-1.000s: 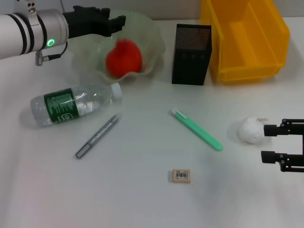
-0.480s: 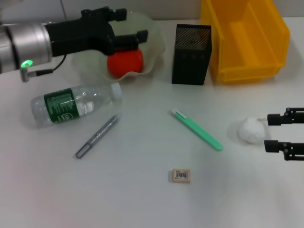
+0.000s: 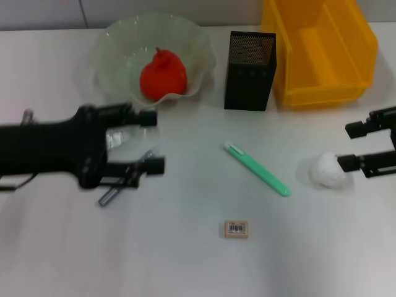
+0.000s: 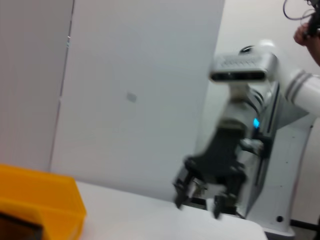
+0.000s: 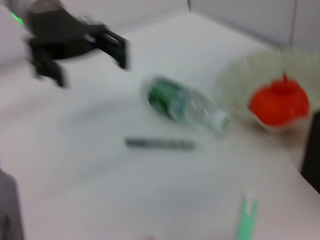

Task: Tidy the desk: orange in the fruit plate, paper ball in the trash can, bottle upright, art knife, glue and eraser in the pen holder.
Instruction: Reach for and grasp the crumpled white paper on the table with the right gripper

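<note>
My right gripper should close on the paper ball's side [image 3: 335, 171] that faces away from the art knife, since the paper ball belongs in the trash can.
My left gripper [image 3: 150, 141] is open and hovers over the lying bottle [image 3: 121, 137], whose clear body shows between the fingers; the rest is hidden. In the right wrist view the left gripper [image 5: 91, 70] is above and apart from the bottle [image 5: 182, 102]. The glue [image 3: 109, 197] lies by the bottle, partly hidden. The orange [image 3: 163, 75] sits in the fruit plate [image 3: 199, 43]. My right gripper [image 3: 351, 146] is open just right of the paper ball [image 3: 327, 170]. The art knife [image 3: 257, 168] and eraser [image 3: 236, 228] lie mid-table. The pen holder [image 3: 249, 71] stands beside the trash can [image 3: 322, 49].
The left wrist view shows the trash can's corner [image 4: 40, 200] and my right gripper [image 4: 198, 205] farther off. The right wrist view also shows the pen [image 5: 160, 144], the pomegranate [image 5: 280, 102] and the knife [image 5: 246, 217].
My left arm swung from over the fruit plate toward me and now hangs over the bottle. My right gripper moved a little away from me beside the paper ball.
</note>
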You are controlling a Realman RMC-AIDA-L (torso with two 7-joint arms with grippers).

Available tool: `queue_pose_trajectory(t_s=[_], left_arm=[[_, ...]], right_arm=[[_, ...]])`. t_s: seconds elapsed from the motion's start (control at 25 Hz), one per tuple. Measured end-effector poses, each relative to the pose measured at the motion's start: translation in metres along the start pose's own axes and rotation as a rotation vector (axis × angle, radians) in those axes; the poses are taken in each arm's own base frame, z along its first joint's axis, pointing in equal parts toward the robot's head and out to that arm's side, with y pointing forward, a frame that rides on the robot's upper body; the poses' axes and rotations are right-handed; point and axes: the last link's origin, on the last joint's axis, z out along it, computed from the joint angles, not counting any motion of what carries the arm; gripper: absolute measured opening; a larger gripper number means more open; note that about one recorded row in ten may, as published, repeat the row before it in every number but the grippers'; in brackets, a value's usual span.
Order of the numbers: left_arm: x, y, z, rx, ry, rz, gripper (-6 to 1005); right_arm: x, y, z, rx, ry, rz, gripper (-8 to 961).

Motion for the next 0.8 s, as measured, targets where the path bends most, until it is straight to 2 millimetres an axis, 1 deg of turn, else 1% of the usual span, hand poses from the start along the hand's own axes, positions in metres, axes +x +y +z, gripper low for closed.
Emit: queue_pose_trajectory(t_s=[0.04, 0.08, 0.12, 0.16, 0.2, 0.24, 0.28, 0.32, 0.36, 0.4, 0.44, 0.48, 0.52, 0.56, 0.6, 0.64, 0.68, 0.72, 0.8], left_arm=[[-0.003, 0.002, -0.003, -0.001, -0.003, -0.009, 830], [-0.007, 0.005, -0.006, 0.001, -0.007, -0.021, 830], [-0.01, 0.006, -0.009, 0.004, -0.012, -0.03, 829], [-0.012, 0.008, -0.011, 0.007, -0.015, -0.036, 829], [-0.017, 0.01, -0.014, 0.013, -0.021, -0.045, 829], [-0.017, 0.01, -0.014, 0.013, -0.021, -0.045, 829], [-0.02, 0.012, -0.016, 0.018, -0.026, -0.052, 828], [-0.02, 0.012, -0.016, 0.018, -0.026, -0.052, 828], [-0.021, 0.013, -0.017, 0.019, -0.027, -0.054, 827], [-0.023, 0.013, -0.018, 0.021, -0.028, -0.059, 827], [-0.023, 0.014, -0.018, 0.023, -0.028, -0.061, 826], [-0.025, 0.014, -0.018, 0.026, -0.031, -0.065, 826], [-0.026, 0.014, -0.019, 0.029, -0.036, -0.068, 825], [-0.026, 0.014, -0.019, 0.031, -0.038, -0.07, 825], [-0.029, 0.014, -0.019, 0.036, -0.049, -0.075, 824], [-0.029, 0.014, -0.019, 0.036, -0.049, -0.075, 824], [-0.03, 0.013, -0.02, 0.04, -0.052, -0.078, 824], [-0.03, 0.013, -0.02, 0.041, -0.053, -0.08, 823], [-0.032, 0.014, -0.02, 0.045, -0.054, -0.087, 822]], right_arm=[[-0.009, -0.001, 0.001, 0.031, 0.061, 0.006, 700], [-0.025, -0.002, 0.003, 0.094, 0.168, 0.015, 701], [-0.025, -0.002, 0.003, 0.094, 0.168, 0.015, 701], [-0.031, -0.004, 0.005, 0.13, 0.23, 0.027, 702], [-0.043, -0.007, 0.01, 0.179, 0.335, 0.035, 703], [-0.043, -0.007, 0.01, 0.179, 0.335, 0.035, 704], [-0.05, -0.01, 0.016, 0.208, 0.427, 0.052, 705], [-0.052, -0.013, 0.021, 0.211, 0.466, 0.06, 706], [-0.052, -0.013, 0.021, 0.211, 0.466, 0.06, 707], [-0.053, -0.014, 0.025, 0.213, 0.497, 0.068, 708], [-0.053, -0.016, 0.032, 0.213, 0.526, 0.073, 709], [-0.053, -0.02, 0.045, 0.22, 0.562, 0.075, 710], [-0.053, -0.02, 0.045, 0.22, 0.562, 0.075, 711], [-0.052, -0.02, 0.053, 0.217, 0.577, 0.071, 712], [-0.05, -0.021, 0.067, 0.216, 0.6, 0.064, 712], [-0.049, -0.021, 0.074, 0.217, 0.61, 0.058, 713], [-0.047, -0.02, 0.08, 0.213, 0.621, 0.053, 714], [-0.047, -0.02, 0.08, 0.213, 0.621, 0.053, 715], [-0.044, -0.022, 0.092, 0.212, 0.625, 0.045, 717]])
